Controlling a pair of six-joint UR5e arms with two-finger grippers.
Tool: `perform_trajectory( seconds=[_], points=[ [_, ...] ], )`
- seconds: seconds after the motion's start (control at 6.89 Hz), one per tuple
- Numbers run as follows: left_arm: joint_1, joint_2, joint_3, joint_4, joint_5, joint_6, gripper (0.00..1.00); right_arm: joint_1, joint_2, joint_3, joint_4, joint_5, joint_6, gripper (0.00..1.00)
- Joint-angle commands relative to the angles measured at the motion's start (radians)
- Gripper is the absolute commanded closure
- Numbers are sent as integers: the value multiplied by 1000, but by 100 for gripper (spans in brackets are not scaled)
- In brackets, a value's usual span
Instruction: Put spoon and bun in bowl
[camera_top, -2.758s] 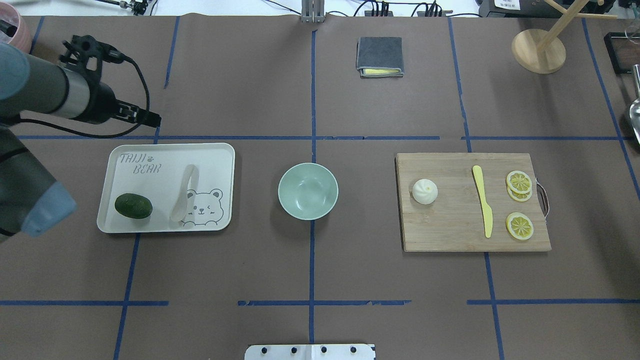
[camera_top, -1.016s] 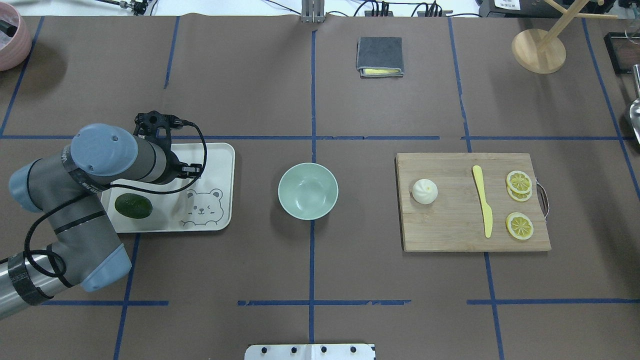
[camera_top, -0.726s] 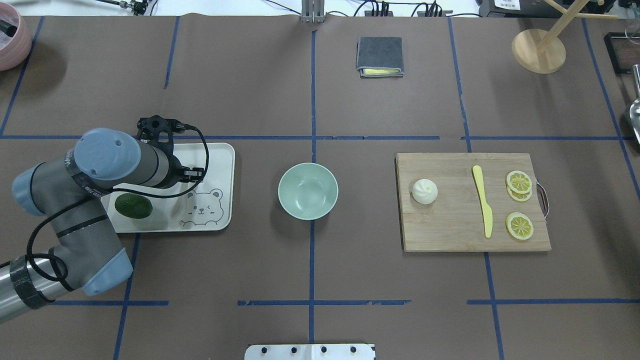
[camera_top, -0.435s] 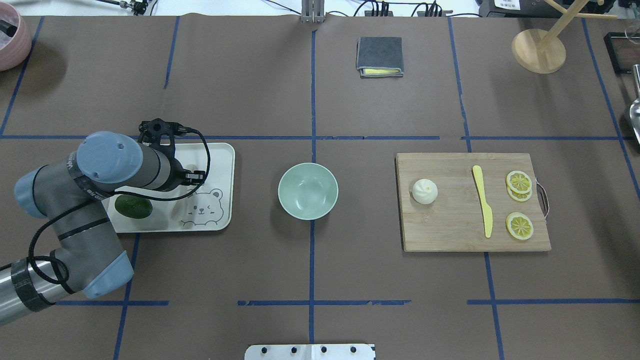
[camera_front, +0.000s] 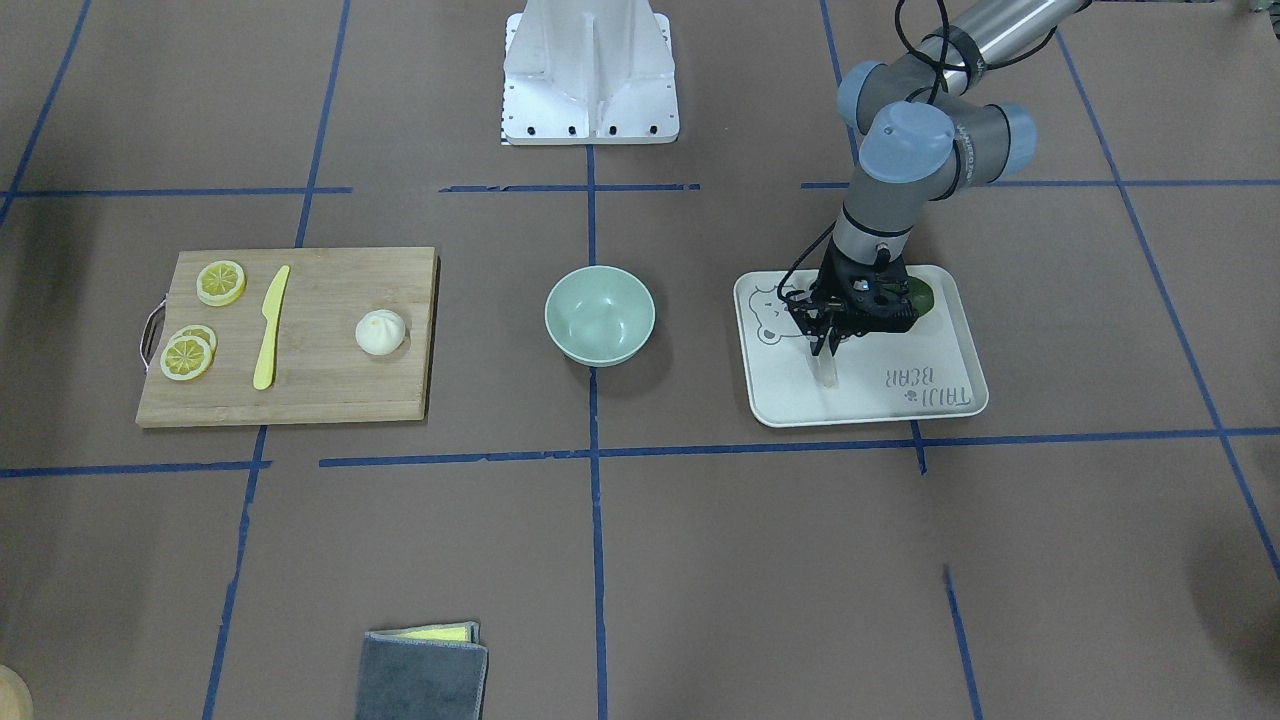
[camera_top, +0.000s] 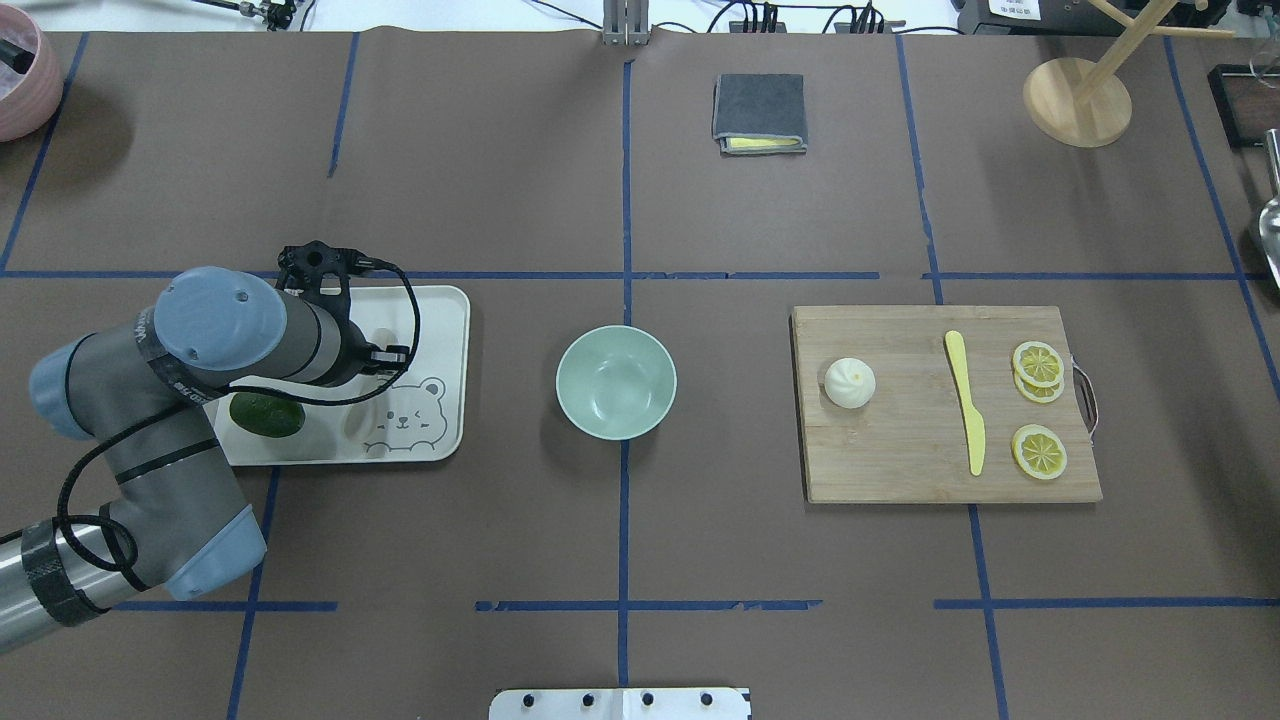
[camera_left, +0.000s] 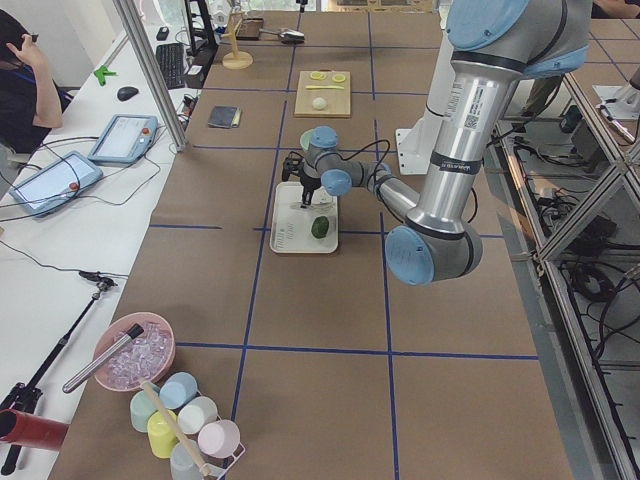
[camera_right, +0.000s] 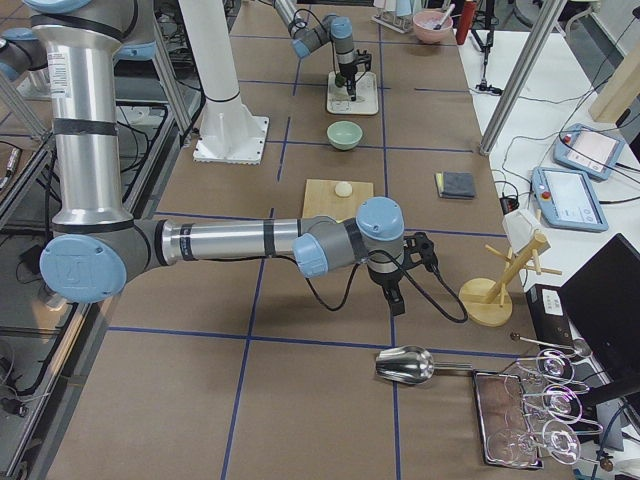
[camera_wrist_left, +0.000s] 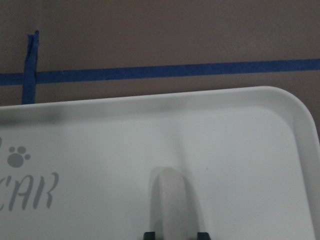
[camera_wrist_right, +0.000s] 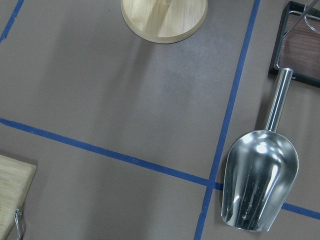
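The off-white spoon will go down inside the mint-green bowl (camera_front: 618, 317), toward the bowl's tray side, from my left gripper.
The off-white spoon (camera_front: 827, 372) lies on the white bear tray (camera_front: 940, 400) at my left; its scoop (camera_top: 357, 420) shows beside the wrist in the overhead view. My left gripper (camera_front: 828, 345) is low over the tray, pointing down. In the left wrist view the spoon handle (camera_wrist_left: 170, 200) runs between the two fingertips (camera_wrist_left: 149, 234), which stand on either side of it with small gaps. The mint-green bowl (camera_top: 616, 382) is empty at the table's middle. The white bun (camera_top: 849, 383) sits on the wooden cutting board (camera_top: 900, 460). My right gripper (camera_right: 395, 295) shows only in the exterior right view; I cannot tell its state.
A dark green avocado (camera_top: 262, 415) lies on the tray by my left arm. A yellow knife (camera_top: 966, 400) and lemon slices (camera_top: 1038, 363) share the board. A grey cloth (camera_top: 759, 112) and wooden stand (camera_top: 1077, 100) are at the back. A metal scoop (camera_wrist_right: 260, 180) lies below my right wrist.
My left arm has swung in from the far left edge to over the tray and settled down around the spoon handle. Bowl, bun and spoon have not moved.
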Motion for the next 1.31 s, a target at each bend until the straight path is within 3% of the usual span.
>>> perform_trajectory(
  seconds=[0.0,0.29,0.44,0.58,0.73,1.16],
  points=[
    [-2,1,-23,4,3,8,100,0,-1,0,0,0,0,0],
    [-16,-18,-47,15,0,-23,100,0,-1,-2,0,-2,0,0],
    [-22,-58,-46,15,0,-140,100,0,-2,-2,0,0,0,0],
    [-24,-102,-46,29,7,-272,100,0,-2,-2,0,0,0,0],
    [-16,-173,-34,68,97,-387,100,0,-4,-3,-1,-2,0,0],
    [47,-346,20,224,119,-607,100,1,-7,-3,-1,0,0,0]
  ],
)
